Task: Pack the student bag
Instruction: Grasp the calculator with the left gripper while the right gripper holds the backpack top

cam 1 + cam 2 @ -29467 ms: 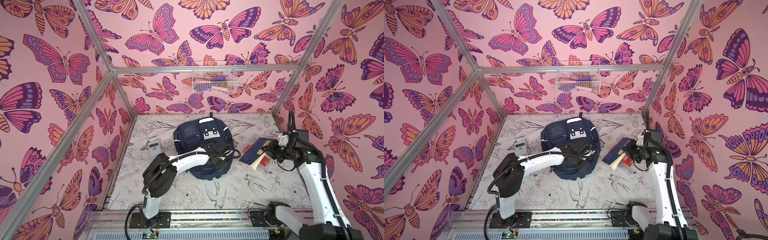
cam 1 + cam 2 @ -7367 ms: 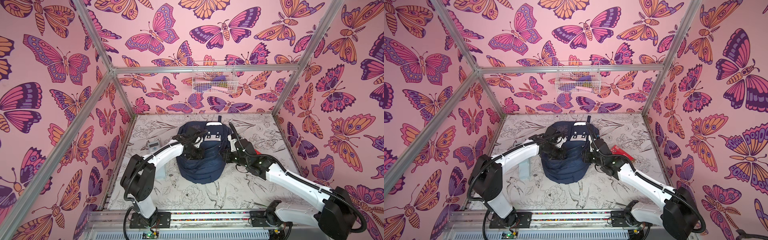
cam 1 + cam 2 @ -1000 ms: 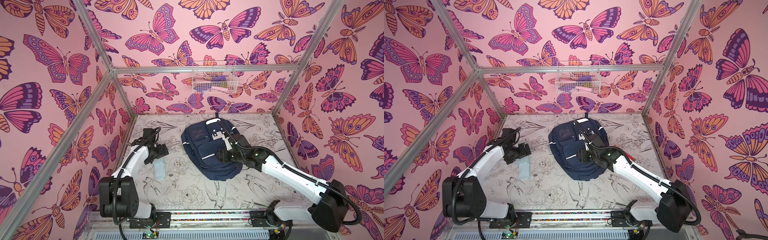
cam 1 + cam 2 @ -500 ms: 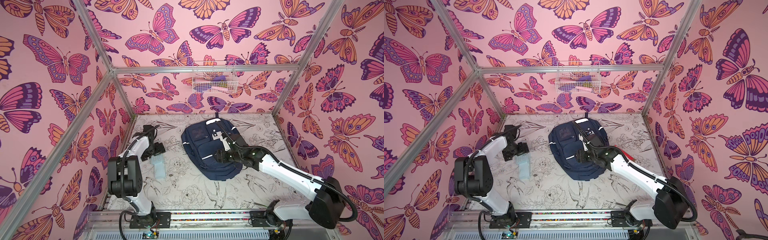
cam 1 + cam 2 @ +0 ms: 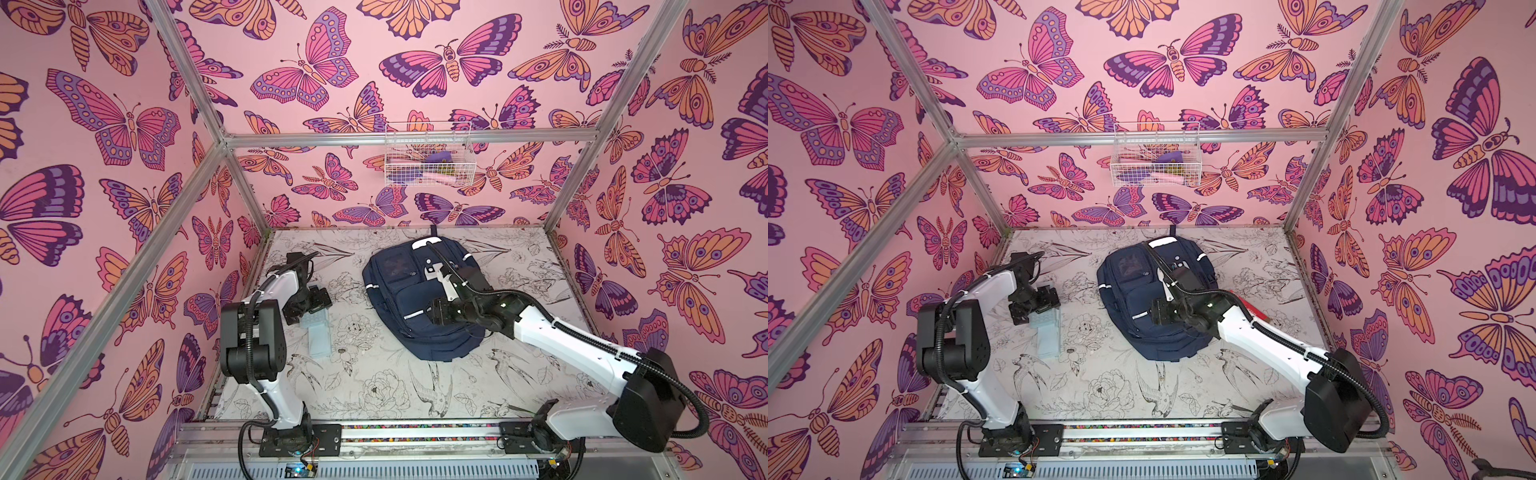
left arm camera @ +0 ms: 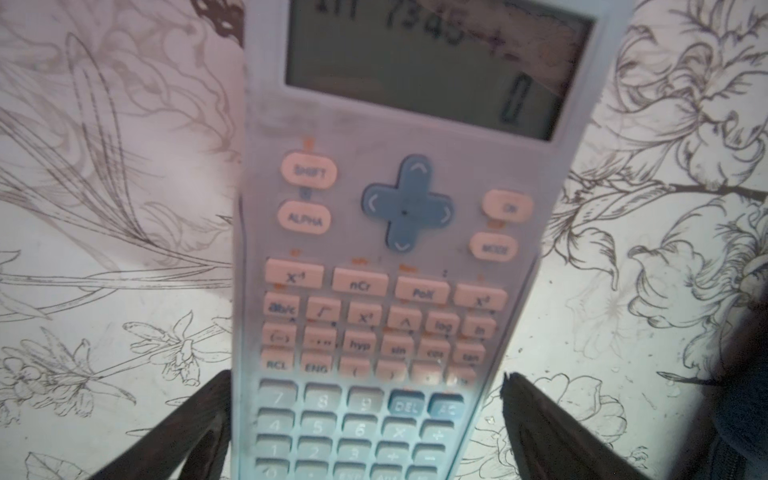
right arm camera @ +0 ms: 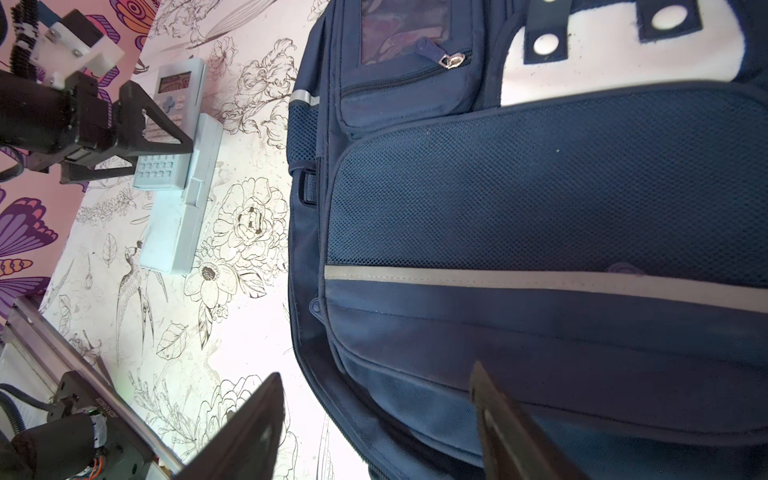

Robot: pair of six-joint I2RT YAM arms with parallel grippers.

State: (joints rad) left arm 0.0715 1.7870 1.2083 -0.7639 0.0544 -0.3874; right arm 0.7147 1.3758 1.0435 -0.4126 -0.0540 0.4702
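My left gripper is to act next, while my right gripper is over the student bag. It should close on the two long sides (image 7: 197, 124) of the pale blue calculator.
The student bag (image 5: 399, 299) (image 5: 1133, 286), navy with white stripes, lies flat on its back in the middle of the table. My right gripper (image 5: 436, 311) (image 5: 1156, 311) (image 7: 376, 371) hangs open over the lower front pocket of the bag (image 7: 540, 187), holding nothing. At the left a pale blue calculator (image 6: 399, 232) (image 7: 170, 124) lies face up, display lit. My left gripper (image 5: 307, 309) (image 5: 1036, 309) (image 6: 365, 376) is wide open and straddles its keypad end, one finger on each side, not closed on it.
A pale blue flat case (image 5: 320, 343) (image 7: 178, 216) lies under and beside the calculator. A red flat thing (image 5: 1252, 311) pokes out at the bag's right, mostly behind my right arm. A white wire basket (image 5: 428, 156) hangs on the back wall. Pink walls stand close.
My left arm has folded up near its base while its open gripper moved far left and down over the calculator. My right gripper moved a little left over the bag. The bag has turned and shifted a little right.
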